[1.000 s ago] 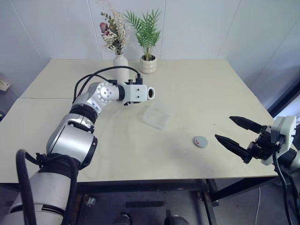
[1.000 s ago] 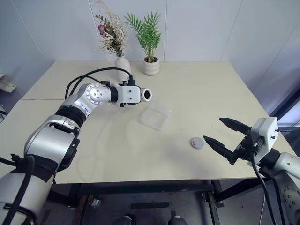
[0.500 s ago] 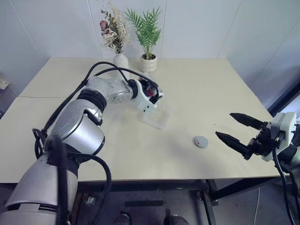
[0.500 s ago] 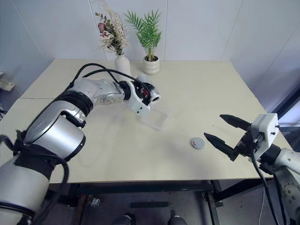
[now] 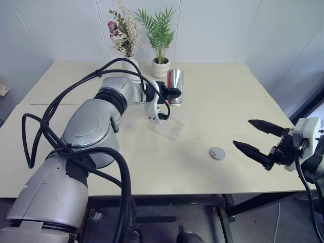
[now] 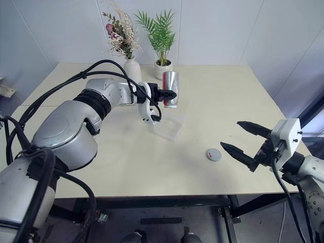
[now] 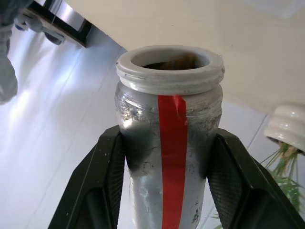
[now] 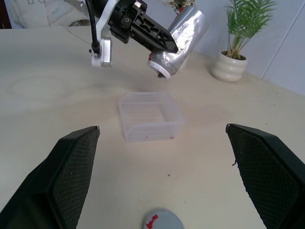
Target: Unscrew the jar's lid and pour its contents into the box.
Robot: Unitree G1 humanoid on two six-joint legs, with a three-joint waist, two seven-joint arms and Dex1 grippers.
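Note:
My left gripper needs to release the silvery jar on the table [image 5: 138, 130] next to the clear box, opposite the grey lid.
The silvery jar [image 5: 175, 85] with its red stripe [image 7: 172, 143] hangs tipped above the far edge of the clear box [image 5: 170, 125], base up and open white mouth [image 8: 158, 69] slanting down toward it. My left gripper [image 5: 172, 94] is shut on the jar's body, with black fingers [image 7: 110, 162] on both sides. Something brown shows inside the mouth [image 7: 178, 59]. The grey lid [image 5: 217, 153] lies flat on the table, right of the box. Right of the lid, my right gripper [image 5: 242, 132] stands open above the table's front right, holding nothing.
A white vase of dried flowers [image 5: 123, 38] and a white pot with a green plant [image 5: 160, 68] stand at the back of the table, just behind the jar. The table's right edge runs under my right gripper.
My left wrist has rolled and swung right, turning the jar from lying sideways to base up, mouth down over the box. The right gripper and the lid have stayed put.

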